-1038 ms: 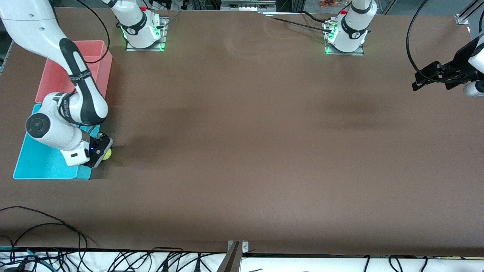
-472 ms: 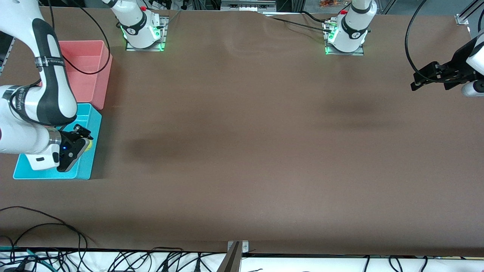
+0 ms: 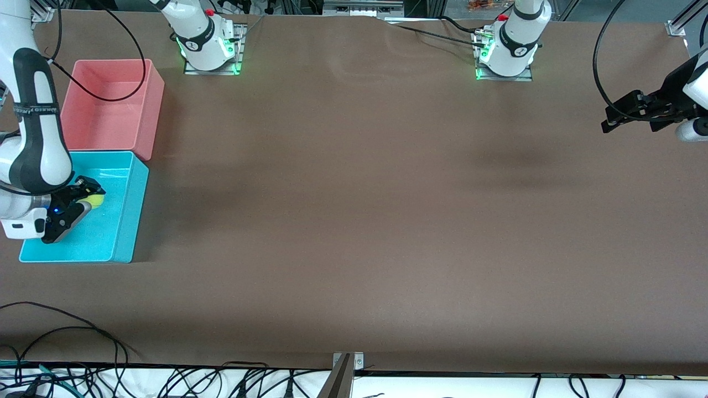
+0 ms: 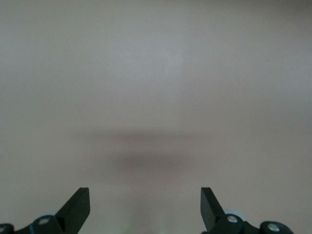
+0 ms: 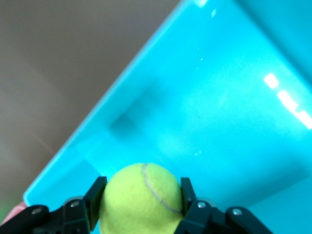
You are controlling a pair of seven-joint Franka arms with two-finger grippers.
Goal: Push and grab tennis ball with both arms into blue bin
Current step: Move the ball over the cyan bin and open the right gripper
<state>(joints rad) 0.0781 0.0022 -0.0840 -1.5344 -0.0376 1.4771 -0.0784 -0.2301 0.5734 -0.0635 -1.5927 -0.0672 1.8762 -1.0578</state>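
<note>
The robot's right gripper needs to release the tennis ball on the blue bin's bottom [image 3: 93, 179], near the side of the blue bin that is next to the pink bin. The ball is now in the air above the blue bin.
My right gripper [image 3: 91, 194] is shut on the yellow-green tennis ball [image 3: 97, 200] and holds it in the air over the blue bin [image 3: 126, 221] at the right arm's end of the table. In the right wrist view the ball [image 5: 141, 197] sits clamped between both fingers [image 5: 95, 192] of the right gripper [image 5: 141, 195], above the bin's cyan floor [image 5: 219, 131]. My left gripper [image 3: 611, 120] waits open and empty over bare table at the left arm's end. In the left wrist view the left gripper [image 4: 145, 204] has its two fingertips [image 4: 78, 202] wide apart over plain tabletop.
A pink bin [image 3: 149, 99] of the same shape stands touching the blue bin, farther from the front camera. The two arm bases [image 3: 207, 47] stand along the table's top edge. Cables [image 3: 66, 331] lie near the table's front edge.
My right gripper has lifted the ball from the table beside the blue bin and carried it over the bin's rim to above its inside. The left arm has not moved.
</note>
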